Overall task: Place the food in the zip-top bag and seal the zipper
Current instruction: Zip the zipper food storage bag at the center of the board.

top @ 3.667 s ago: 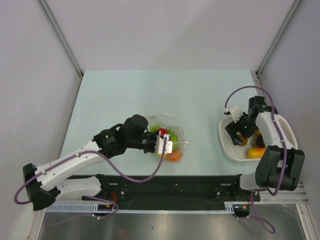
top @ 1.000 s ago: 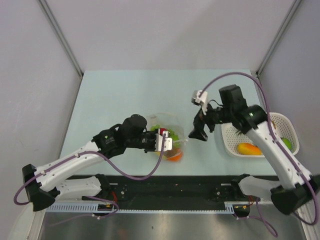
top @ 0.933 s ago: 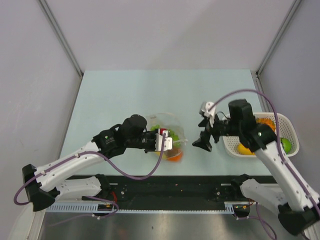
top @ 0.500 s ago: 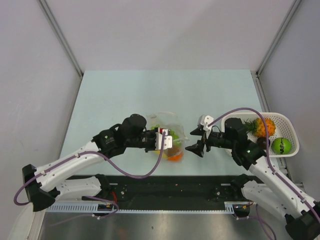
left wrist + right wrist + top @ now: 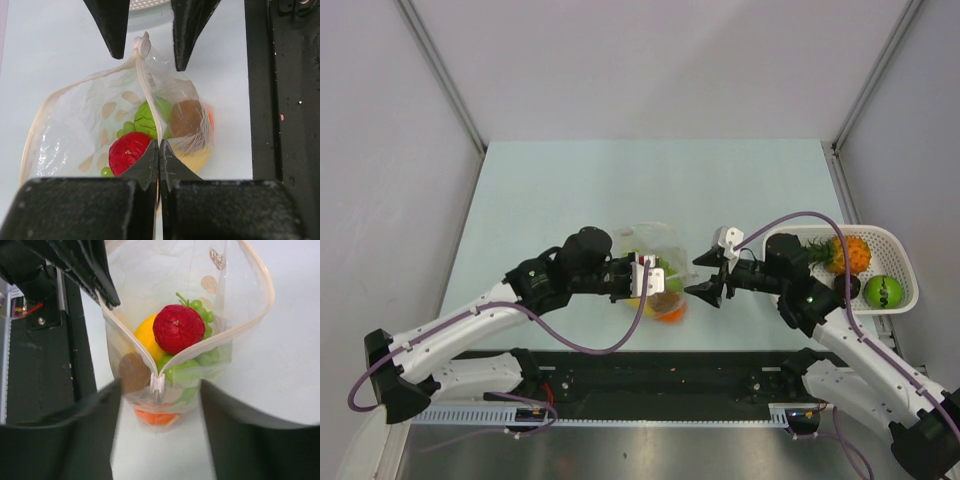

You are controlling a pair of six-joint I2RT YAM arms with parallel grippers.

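Note:
The slider is at the zipper's end, so the robot's right gripper will pinch the tip of the zipper [image 5: 159,398] behind the slider while the left gripper leaves the zipper for it.
The clear zip-top bag [image 5: 656,243] lies at the table's front centre, its mouth partly open. Inside are food pieces: a red one [image 5: 178,329], a yellow one [image 5: 144,338], green grapes [image 5: 201,308], a brown one [image 5: 185,118] and an orange one [image 5: 156,417]. My left gripper [image 5: 646,279] is shut on the zipper strip [image 5: 145,87], pinching it between the fingertips [image 5: 159,150]. My right gripper [image 5: 706,276] is open; its fingers [image 5: 186,30] stand either side of the white slider [image 5: 157,382] without touching it.
A white slotted basket [image 5: 898,240] stands at the right edge and holds an orange pineapple-like piece [image 5: 850,252] and a green one [image 5: 882,290]. A black rail [image 5: 670,375] runs along the near edge.
My right arm has swung left from the basket and risen, bringing its open jaws around the slider end of the bag. My left gripper has kept its hold on the bag.

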